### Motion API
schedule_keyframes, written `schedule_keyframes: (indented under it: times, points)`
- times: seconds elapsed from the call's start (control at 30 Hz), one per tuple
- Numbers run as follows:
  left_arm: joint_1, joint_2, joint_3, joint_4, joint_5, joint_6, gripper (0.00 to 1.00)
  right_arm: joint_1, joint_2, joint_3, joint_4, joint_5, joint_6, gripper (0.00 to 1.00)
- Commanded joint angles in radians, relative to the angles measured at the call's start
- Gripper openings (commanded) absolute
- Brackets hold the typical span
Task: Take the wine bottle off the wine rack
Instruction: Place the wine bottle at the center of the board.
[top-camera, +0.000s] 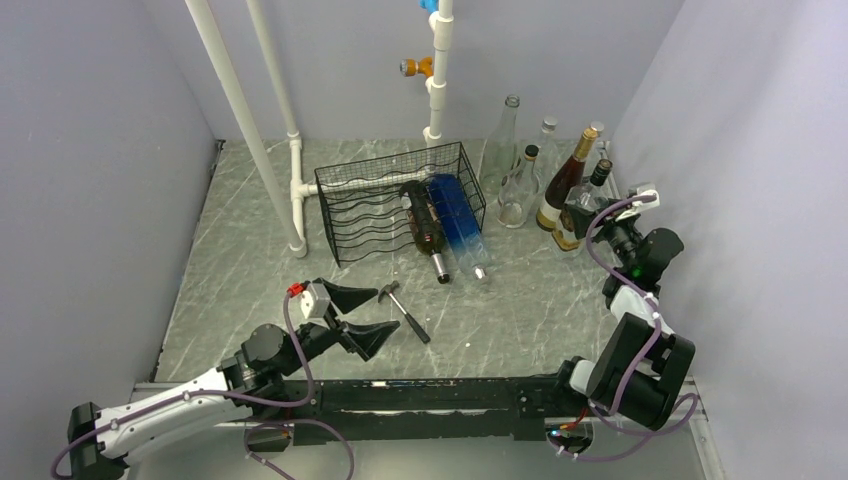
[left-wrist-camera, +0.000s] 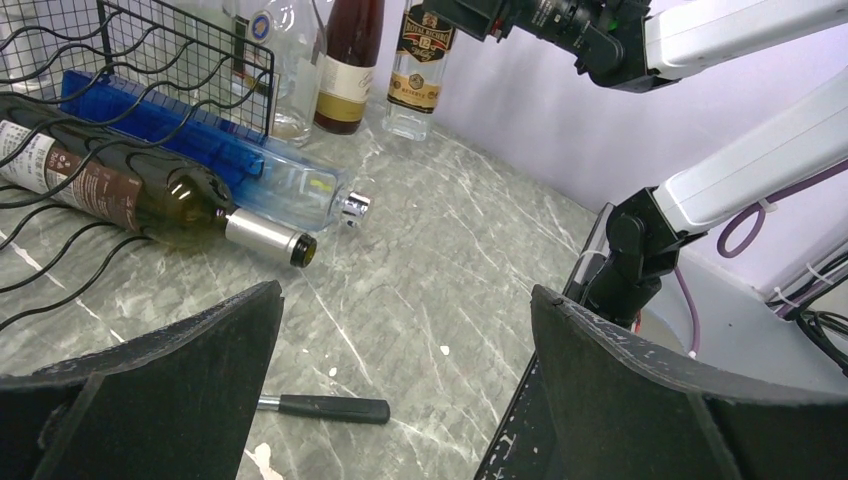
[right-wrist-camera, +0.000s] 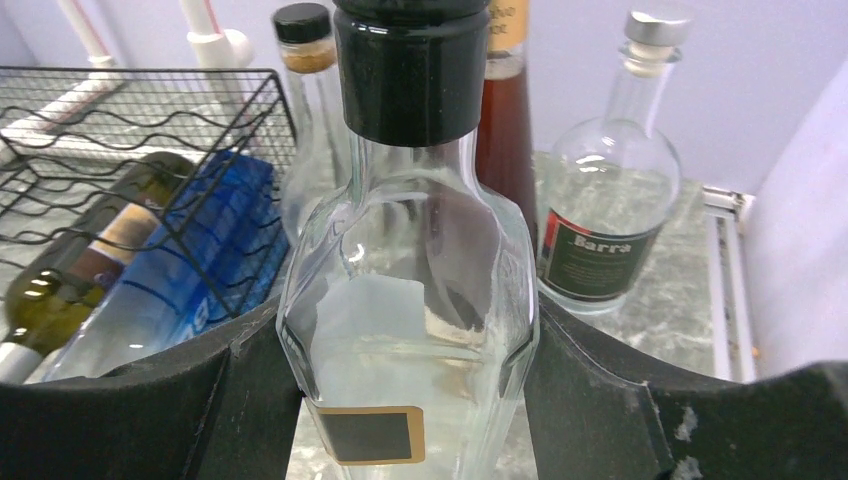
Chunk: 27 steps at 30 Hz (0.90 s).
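I need to use my right gripper to set free the clear black-capped bottle, now held upright beside the rack, on the table (top-camera: 531, 243) in front of the brown bottle, closer to the rack.
The black wire wine rack (top-camera: 375, 195) stands at mid-table. A dark green wine bottle (top-camera: 427, 228) and a blue bottle (top-camera: 458, 222) lie in its right end, necks sticking out toward me. Both show in the left wrist view, the wine bottle (left-wrist-camera: 150, 195) and the blue bottle (left-wrist-camera: 190, 135) in the rack (left-wrist-camera: 150, 50). My left gripper (top-camera: 348, 314) is open and empty, in front of the rack, low over the table (left-wrist-camera: 405, 330). My right gripper (top-camera: 583, 218) is shut on an upright clear black-capped bottle (right-wrist-camera: 410, 290) at the right of the rack (right-wrist-camera: 130, 110).
A hammer (top-camera: 405, 311) lies just right of my left gripper, its handle below the jaws (left-wrist-camera: 325, 407). Several upright bottles (top-camera: 565, 185) stand in the back right corner by the wall. White pipes (top-camera: 295, 170) rise left of the rack.
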Motion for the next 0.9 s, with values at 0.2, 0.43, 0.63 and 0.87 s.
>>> schedule_keyframes:
  times: [0.2,0.43,0.63,0.87]
  points:
    - [-0.004,-0.045,-0.018,-0.001,-0.019,-0.003,0.99,-0.031,0.013,-0.009,0.203,0.183,-0.013,0.0]
    - [-0.004,-0.037,-0.012,-0.003,-0.015,-0.002,0.99,-0.032,0.072,-0.003,0.268,0.236,0.024,0.0]
    - [-0.004,-0.021,-0.012,0.011,-0.014,-0.001,0.99,-0.031,0.092,0.001,0.287,0.286,0.014,0.0]
    - [-0.004,-0.01,-0.009,0.018,-0.012,-0.002,0.99,-0.03,0.093,-0.014,0.303,0.159,0.049,0.0]
